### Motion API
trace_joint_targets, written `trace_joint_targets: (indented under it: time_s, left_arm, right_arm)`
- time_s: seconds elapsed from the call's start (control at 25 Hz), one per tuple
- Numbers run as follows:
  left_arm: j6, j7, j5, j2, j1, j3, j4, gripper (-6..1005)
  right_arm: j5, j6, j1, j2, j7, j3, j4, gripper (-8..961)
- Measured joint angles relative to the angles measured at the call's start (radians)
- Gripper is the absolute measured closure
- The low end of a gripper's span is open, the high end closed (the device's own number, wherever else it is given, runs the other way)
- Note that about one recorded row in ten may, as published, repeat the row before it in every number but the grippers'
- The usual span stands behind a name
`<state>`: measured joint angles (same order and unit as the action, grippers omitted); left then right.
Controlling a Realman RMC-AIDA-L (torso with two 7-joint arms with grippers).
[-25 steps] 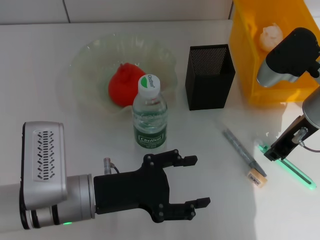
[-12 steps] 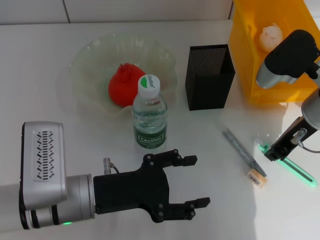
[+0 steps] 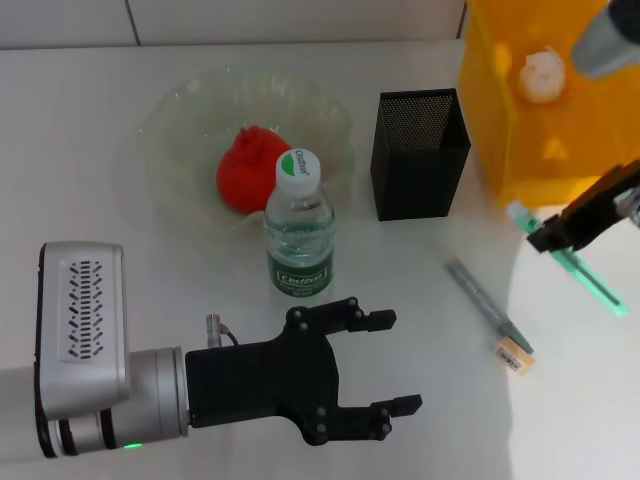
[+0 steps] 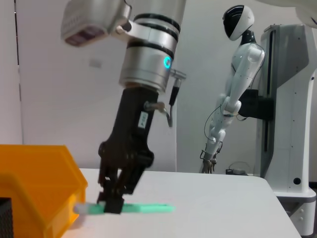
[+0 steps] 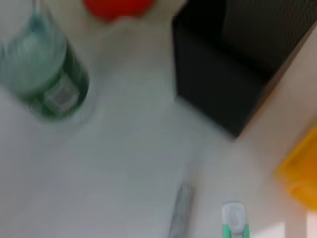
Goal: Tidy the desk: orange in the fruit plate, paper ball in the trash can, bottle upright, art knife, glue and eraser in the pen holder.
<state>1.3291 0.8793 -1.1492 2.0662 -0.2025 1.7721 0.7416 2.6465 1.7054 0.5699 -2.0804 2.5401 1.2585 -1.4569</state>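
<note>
Next, I set the green stick down with my right gripper inside the black pen holder (image 3: 419, 124) (image 5: 237, 35) next to the yellow trash can.
My right gripper (image 3: 553, 238) is shut on a green stick with a pale cap (image 3: 592, 283), likely an art knife, held above the table beside the yellow trash can (image 3: 500, 120). The left wrist view shows that gripper (image 4: 113, 203) clamping the green stick (image 4: 148, 208). The paper ball (image 3: 541, 75) lies in the trash can. The orange (image 3: 243, 170) sits in the fruit plate (image 3: 180, 110). The bottle (image 3: 298, 225) stands upright. A grey pen (image 3: 488, 303) and the eraser (image 3: 513, 355) lie on the table, right of the pen holder (image 3: 418, 155). My left gripper (image 3: 390, 362) hangs open and empty near the front.
The right wrist view shows the pen holder (image 5: 233, 74), the bottle (image 5: 44, 74), the grey knife (image 5: 181, 208) and the stick's cap (image 5: 233, 218) below it. A white humanoid robot (image 4: 233, 89) stands beyond the table's right side.
My right gripper has lifted the green stick off the table and carried it back toward the trash can. The left arm has not moved.
</note>
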Motion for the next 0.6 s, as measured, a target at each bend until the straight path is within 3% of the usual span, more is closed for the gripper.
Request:
trace_joint_targets:
  time_s: [0.08,0.16,0.24,0.36,0.4,0.44,0.48,0.6]
  left_arm:
    - [0.004,0.000,0.003,0.000,0.000,0.000,0.001,213]
    - [0.006,-0.004,0.004,0.000,0.000,-0.001,0.000,213]
    - [0.006,-0.017,0.004,0.003,-0.001,-0.009,-0.004,213]
    - [0.006,-0.025,0.003,0.004,-0.002,-0.013,-0.006,213]
    - [0.007,-0.026,0.004,0.004,-0.002,-0.013,-0.007,213]
    - [0.007,-0.027,0.004,0.004,-0.002,-0.013,-0.007,213]
    - [0.008,-0.027,0.005,0.005,-0.003,-0.013,-0.009,213]
    - [0.008,-0.027,0.005,0.008,-0.005,-0.013,-0.012,213]
  right_arm:
    - [-0.032,0.038,0.000,0.000,-0.015,-0.136,-0.145,779]
    - [-0.055,0.035,-0.001,0.001,-0.020,-0.185,-0.199,779]
    - [-0.191,-0.028,-0.019,0.001,-0.063,-0.316,-0.311,779]
    - [-0.319,-0.099,-0.048,0.001,-0.102,-0.368,-0.317,778]
    - [-0.383,-0.135,-0.066,0.000,-0.128,-0.380,-0.298,778]
    - [-0.562,-0.234,-0.110,-0.001,-0.234,-0.387,-0.213,778]
    - [-0.562,-0.234,-0.110,-0.001,-0.234,-0.387,-0.213,778]
    - [-0.847,-0.327,-0.145,-0.001,-0.475,-0.386,0.003,778]
